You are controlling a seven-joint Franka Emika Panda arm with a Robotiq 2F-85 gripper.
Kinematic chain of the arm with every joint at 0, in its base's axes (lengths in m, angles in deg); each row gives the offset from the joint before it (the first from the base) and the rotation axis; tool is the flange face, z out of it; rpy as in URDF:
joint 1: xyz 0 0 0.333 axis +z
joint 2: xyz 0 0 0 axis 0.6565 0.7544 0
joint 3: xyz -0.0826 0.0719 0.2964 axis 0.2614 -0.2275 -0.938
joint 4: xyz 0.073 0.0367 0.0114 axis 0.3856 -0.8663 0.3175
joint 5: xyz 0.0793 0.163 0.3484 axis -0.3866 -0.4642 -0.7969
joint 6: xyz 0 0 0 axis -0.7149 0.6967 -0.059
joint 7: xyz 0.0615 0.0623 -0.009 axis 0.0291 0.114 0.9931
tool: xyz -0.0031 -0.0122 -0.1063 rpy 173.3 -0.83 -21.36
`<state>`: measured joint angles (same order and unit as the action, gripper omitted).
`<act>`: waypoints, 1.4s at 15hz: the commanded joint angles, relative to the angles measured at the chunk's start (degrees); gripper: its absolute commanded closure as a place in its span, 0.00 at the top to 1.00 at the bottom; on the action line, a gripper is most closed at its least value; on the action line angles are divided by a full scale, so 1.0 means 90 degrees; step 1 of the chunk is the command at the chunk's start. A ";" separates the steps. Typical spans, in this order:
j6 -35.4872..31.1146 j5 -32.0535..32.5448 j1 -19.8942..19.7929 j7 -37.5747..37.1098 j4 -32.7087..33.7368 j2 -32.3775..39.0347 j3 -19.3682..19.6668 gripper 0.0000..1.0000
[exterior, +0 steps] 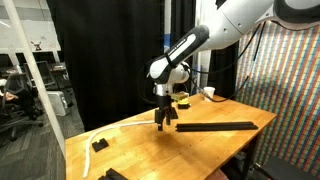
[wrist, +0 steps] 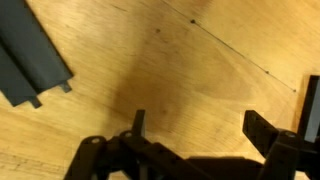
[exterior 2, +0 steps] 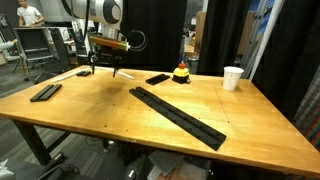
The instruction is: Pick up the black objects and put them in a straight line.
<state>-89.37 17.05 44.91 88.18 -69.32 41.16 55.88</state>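
Note:
I need to next move my gripper to the separate black object at the table's near edge and close it across the middle of that black object (exterior: pixel 113 174) (wrist: pixel 313 108).
A long black strip (exterior 2: pixel 178 116) of joined black objects runs diagonally across the wooden table (exterior 2: pixel 80 115); it also shows in an exterior view (exterior: pixel 215 127). One separate black bar (exterior 2: pixel 45 92) lies near the table's left edge, and another (exterior 2: pixel 157 78) lies at the back beside an emergency stop button. My gripper (exterior 2: pixel 105 68) hovers just above the table behind the strip's far end, open and empty. In the wrist view my gripper (wrist: pixel 200 128) spans bare wood, and the end of a black bar (wrist: pixel 30 55) lies at the upper left.
A white paper cup (exterior 2: pixel 233 77) stands at the back right of the table. A small yellow and red emergency stop button (exterior 2: pixel 181 72) sits by the back edge, and a white strip (exterior 2: pixel 75 73) lies at the back left. Black curtains hang behind the table.

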 commanded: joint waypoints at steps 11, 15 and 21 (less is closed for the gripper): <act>-0.0253 0.0683 0.1862 -0.3126 0.1255 0.1067 -0.0208 1.00; -0.0303 0.0870 0.2206 -0.3544 0.1349 0.1188 -0.0226 1.00; -0.0295 0.0892 0.2613 -0.4043 0.1286 0.1162 -0.0281 1.00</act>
<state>-91.98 23.82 67.01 54.89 -58.92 51.29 53.74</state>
